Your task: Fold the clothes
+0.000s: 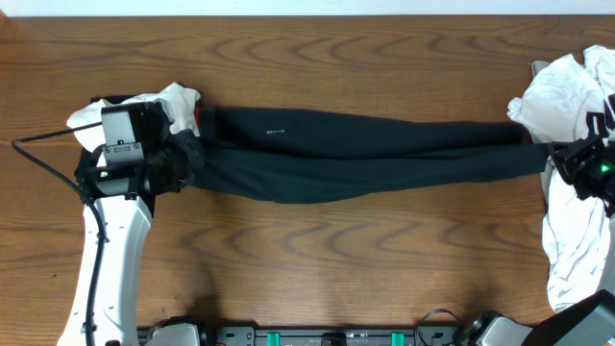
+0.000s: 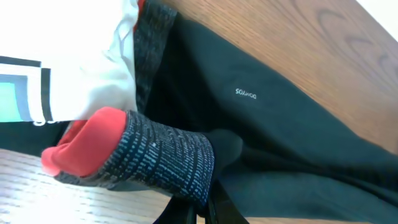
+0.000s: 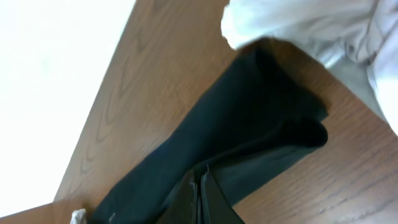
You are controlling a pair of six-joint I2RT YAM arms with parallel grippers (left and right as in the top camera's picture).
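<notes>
Next, my right gripper releases the cuff on the far pant leg's end [image 1: 523,140] [image 3: 280,81], next to the white T-shirt pile.
The black pants [image 1: 365,154] lie stretched left to right across the wooden table. Their grey waistband [image 2: 161,162] with a red-orange edge is at the left end, and the leg cuffs [image 3: 308,127] are at the right end. My left gripper [image 1: 190,156] is shut on the waistband; its fingers [image 2: 205,208] pinch the folded-up band well above the wood. My right gripper [image 1: 559,160] is at the cuff end. Its fingers [image 3: 202,180] are closed together on the black leg fabric [image 3: 249,112].
A white T-shirt with a green logo [image 1: 163,101] lies under and behind the waistband, also in the left wrist view [image 2: 81,87]. A pile of white T-shirts [image 1: 572,96] covers the right edge, touching the cuffs [image 3: 298,25]. Bare wood [image 1: 336,250] lies in front.
</notes>
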